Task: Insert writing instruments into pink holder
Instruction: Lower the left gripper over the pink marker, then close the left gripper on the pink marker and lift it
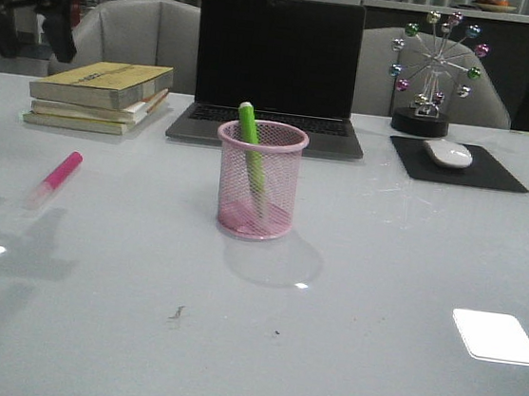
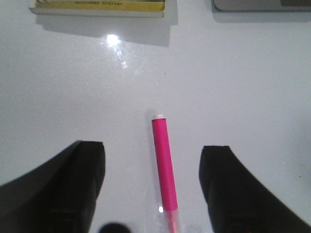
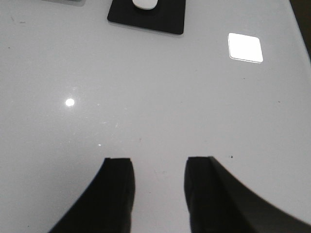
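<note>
My left gripper should go down to the pink highlighter next and close on the middle of its solid pink body (image 1: 61, 171) (image 2: 164, 165), behind its clear cap.
The pink mesh holder (image 1: 258, 180) stands mid-table with the green highlighter (image 1: 251, 154) leaning inside it, its top above the rim. The pink highlighter (image 1: 60, 175) lies flat on the table at the left, clear cap toward the front. In the left wrist view the pink highlighter (image 2: 164, 166) lies between the spread fingers of my left gripper (image 2: 153, 148), which is open and hovers over it without touching. My right gripper (image 3: 158, 162) is open over bare table, nothing between its fingers. Only my left gripper shows in the front view, at the top left.
A stack of books (image 1: 101, 95) sits at the back left, a laptop (image 1: 275, 70) behind the holder, a mouse (image 1: 448, 153) on a black pad (image 1: 457, 166) and a ball ornament (image 1: 435, 72) at the back right.
</note>
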You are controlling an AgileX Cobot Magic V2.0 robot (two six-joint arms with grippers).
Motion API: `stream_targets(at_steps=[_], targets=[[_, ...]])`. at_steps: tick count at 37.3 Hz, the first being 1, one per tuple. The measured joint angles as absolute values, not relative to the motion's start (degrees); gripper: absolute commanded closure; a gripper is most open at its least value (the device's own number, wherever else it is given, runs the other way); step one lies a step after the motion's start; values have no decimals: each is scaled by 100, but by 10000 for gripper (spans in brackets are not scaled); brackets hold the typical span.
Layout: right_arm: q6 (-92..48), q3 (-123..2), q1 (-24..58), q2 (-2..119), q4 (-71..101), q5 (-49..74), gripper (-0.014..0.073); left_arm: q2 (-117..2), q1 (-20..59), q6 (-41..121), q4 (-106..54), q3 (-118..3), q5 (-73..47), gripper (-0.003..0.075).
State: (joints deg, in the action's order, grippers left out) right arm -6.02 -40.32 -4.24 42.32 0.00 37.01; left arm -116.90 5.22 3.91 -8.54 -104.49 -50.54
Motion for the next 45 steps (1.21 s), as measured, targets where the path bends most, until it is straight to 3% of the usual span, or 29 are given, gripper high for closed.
stream_targets(at_steps=[13,38,42,45], targets=[[-602,-4032,-424,4232,0,3701,212,-12614,765,391,-1000,-10694,-5598,241],[-613,-4032,-424,4232,0,3701,212,-13132,848,391,-535,-10705,-5498,243],[-612,-4032,-424,4232,0,3701,212,-13144,848,391,-520,-10705,-5498,312],[-612,-4032,-424,4232,0,3701,212,-13144,848,391,-484,-10705,-5471,423]])
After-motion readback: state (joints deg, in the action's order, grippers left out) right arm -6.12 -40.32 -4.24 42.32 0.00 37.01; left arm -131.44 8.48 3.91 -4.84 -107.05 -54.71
